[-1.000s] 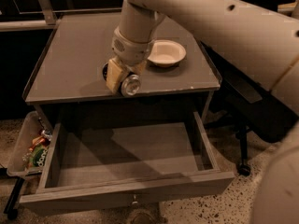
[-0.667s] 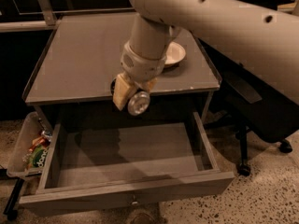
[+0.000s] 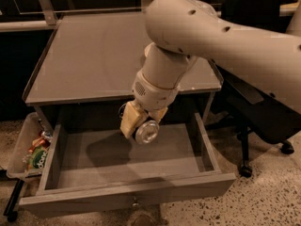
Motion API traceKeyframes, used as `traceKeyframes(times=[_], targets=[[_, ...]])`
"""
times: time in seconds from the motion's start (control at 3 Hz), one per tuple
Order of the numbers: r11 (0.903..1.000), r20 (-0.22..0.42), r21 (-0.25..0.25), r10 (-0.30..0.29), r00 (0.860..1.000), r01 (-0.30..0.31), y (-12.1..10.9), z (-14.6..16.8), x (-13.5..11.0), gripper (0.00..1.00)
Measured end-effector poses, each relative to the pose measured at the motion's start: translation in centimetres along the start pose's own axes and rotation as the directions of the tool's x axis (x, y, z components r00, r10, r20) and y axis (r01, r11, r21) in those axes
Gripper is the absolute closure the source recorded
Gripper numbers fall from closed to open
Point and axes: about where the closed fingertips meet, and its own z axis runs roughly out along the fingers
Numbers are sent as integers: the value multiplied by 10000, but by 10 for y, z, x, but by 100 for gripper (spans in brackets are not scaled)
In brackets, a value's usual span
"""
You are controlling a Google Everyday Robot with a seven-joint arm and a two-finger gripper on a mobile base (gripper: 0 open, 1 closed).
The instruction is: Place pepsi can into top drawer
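Next, I release the pepsi can from my gripper on the drawer's grey bottom toward the front panel [image 3: 136, 162], in line with the knob. The can is still held above the drawer's floor.
My gripper [image 3: 136, 124] hangs from the big cream arm over the back middle of the open top drawer [image 3: 127, 161]. It is shut on the pepsi can [image 3: 146, 132], of which mostly the round silver end shows, tilted toward the camera. The can is held above the drawer's plain grey floor, just in front of the tabletop edge. The drawer is pulled out wide, with a small metal knob [image 3: 135, 203] on its front panel. The white bowl is hidden behind the arm.
A grey table [image 3: 94, 55] stands over the drawer. A clear plastic bin of snack packets [image 3: 29, 149] sits at the left, beside the drawer. A black office chair [image 3: 263, 121] with castors stands at the right on speckled floor.
The arm has moved forward and down, carrying the can from the tabletop's front edge to a spot over the open drawer. The arm now hides the bowl.
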Motion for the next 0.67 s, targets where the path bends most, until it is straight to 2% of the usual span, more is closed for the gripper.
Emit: traceKeyframes(times=[0.33,0.67], targets=[[9995,-135,-279,162,9998,-166,2,20,5,100],[9965,-486,-614,541,9974,-570,-4,71,13,100]])
